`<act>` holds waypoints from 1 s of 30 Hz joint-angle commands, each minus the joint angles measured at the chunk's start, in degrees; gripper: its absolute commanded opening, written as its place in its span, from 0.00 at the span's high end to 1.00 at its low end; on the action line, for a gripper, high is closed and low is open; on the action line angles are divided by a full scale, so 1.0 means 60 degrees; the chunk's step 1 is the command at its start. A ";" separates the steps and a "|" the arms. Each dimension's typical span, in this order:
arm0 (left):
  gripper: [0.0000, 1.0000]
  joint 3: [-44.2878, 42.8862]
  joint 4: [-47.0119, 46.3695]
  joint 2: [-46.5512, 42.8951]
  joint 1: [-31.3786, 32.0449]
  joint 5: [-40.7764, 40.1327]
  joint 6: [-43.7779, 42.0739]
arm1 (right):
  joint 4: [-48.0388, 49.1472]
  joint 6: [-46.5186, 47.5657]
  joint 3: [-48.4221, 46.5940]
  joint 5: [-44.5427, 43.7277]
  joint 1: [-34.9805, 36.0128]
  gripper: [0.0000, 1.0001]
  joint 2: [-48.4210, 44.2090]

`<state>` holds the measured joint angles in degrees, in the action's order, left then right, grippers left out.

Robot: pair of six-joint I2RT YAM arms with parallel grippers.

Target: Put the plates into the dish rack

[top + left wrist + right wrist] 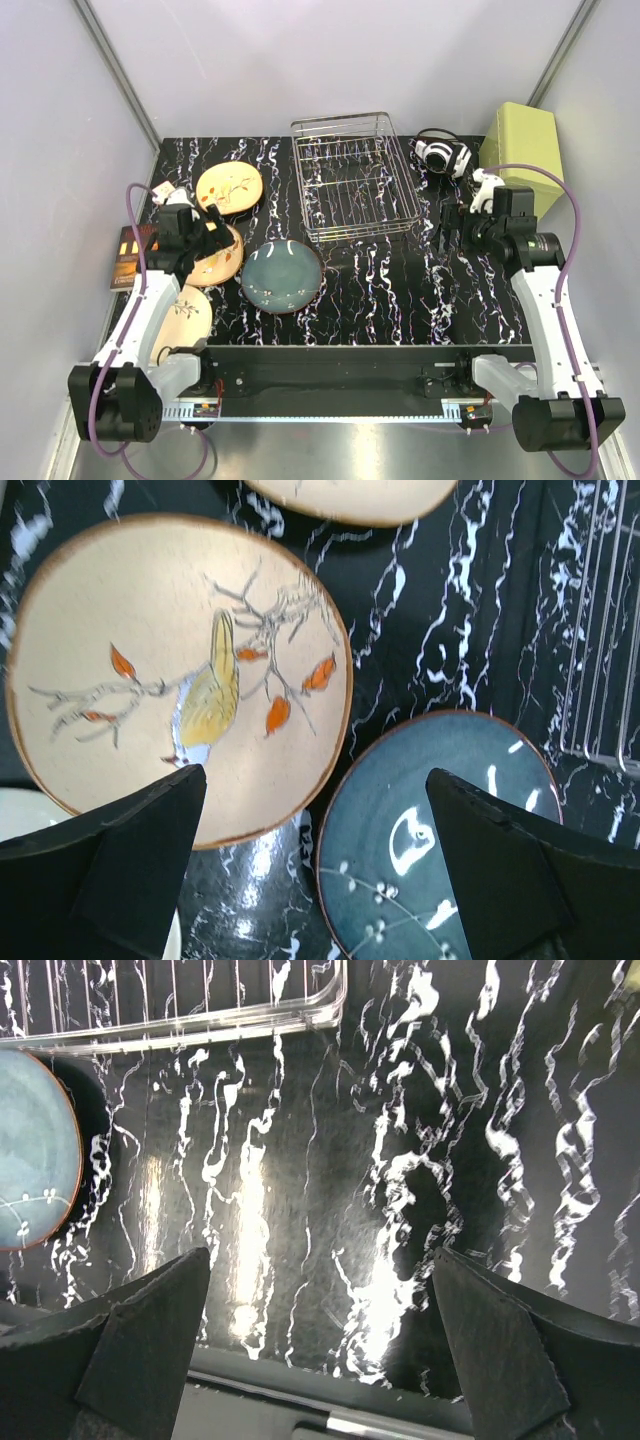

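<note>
My left gripper will grip the teal plate's rim [242, 284] [320, 872] on the side next to the bird-and-twig tan plate.
The silver wire dish rack [355, 178] stands empty at the back middle. The dark teal plate [282, 275] lies flat in front of it. One tan plate [229, 187] lies at back left, a second [222, 262] under my left gripper [212, 240], and a third [188, 316] under the left arm. In the left wrist view the left gripper [315, 780] is open and empty above the gap between the bird-and-twig tan plate [150, 670] and the teal plate [430, 830]. My right gripper [450, 225] is open and empty over bare table [320, 1260], right of the rack [180, 1015].
A pale green box [520, 150] and a black-and-white headset [440, 153] sit at back right. A brown booklet [128, 257] and a small white object [162, 190] lie at the left edge. The table's front rail [330, 1405] shows below the right gripper.
</note>
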<state>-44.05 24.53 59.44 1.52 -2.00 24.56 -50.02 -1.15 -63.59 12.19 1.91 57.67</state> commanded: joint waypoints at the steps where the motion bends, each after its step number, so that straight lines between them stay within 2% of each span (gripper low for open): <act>1: 0.01 0.0632 0.0071 -0.0254 -0.0601 0.1414 0.0667 | 0.0601 -0.0585 0.0418 0.0530 0.0004 0.01 -0.0237; 2: 0.01 0.0706 0.0042 -0.0166 -0.0721 0.2012 0.0813 | 0.0704 -0.0600 0.0462 0.0910 0.0004 0.00 -0.0193; 3: 0.01 0.0866 -0.0060 -0.0122 -0.0794 0.2148 0.0916 | 0.0893 -0.0527 0.0578 0.1856 0.0004 0.00 -0.0091; 5: 0.01 0.0999 -0.0236 0.0010 -0.0912 0.2368 0.0903 | 0.1346 -0.0730 0.0885 0.2594 0.0003 0.00 0.0012; 6: 0.01 0.1057 -0.0266 0.0054 -0.0912 0.2355 0.0859 | 0.2031 -0.0935 0.1307 0.3280 0.0004 0.01 0.0128; 11: 0.01 0.1467 -0.0442 0.0040 -0.0781 0.2196 0.0638 | 0.4173 -0.2738 0.2364 0.4808 -0.0011 0.07 0.0875; 13: 0.01 0.1687 -0.0515 0.0039 -0.0751 0.2048 0.0668 | 0.4264 -0.2797 0.2425 0.4810 -0.0026 0.07 0.1095; 18: 0.12 0.1907 -0.0806 0.0302 -0.0489 0.2208 0.0624 | 0.4659 -0.2986 0.2820 0.5015 -0.0026 0.05 0.1477; 21: 0.23 0.1777 -0.1158 0.0726 -0.0312 0.2500 0.0449 | 0.4967 -0.3163 0.3025 0.5059 -0.0011 0.05 0.1521; 22: 0.30 0.1732 -0.1203 0.0844 -0.0094 0.2617 0.0390 | 0.5011 -0.3163 0.3055 0.5059 -0.0026 0.05 0.1521; 24: 0.34 0.1586 -0.1203 0.1180 0.0155 0.2691 0.0346 | 0.5041 -0.3149 0.3099 0.5030 -0.0026 0.04 0.1550; 30: 0.35 0.1483 -0.1071 0.1679 0.0610 0.2487 0.0346 | 0.5246 -0.3105 0.3128 0.5044 -0.0026 0.04 0.1683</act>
<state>-32.77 19.88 68.16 3.99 11.84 27.27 -21.69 -19.33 -44.97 40.66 1.83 67.57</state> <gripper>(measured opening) 0.652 0.957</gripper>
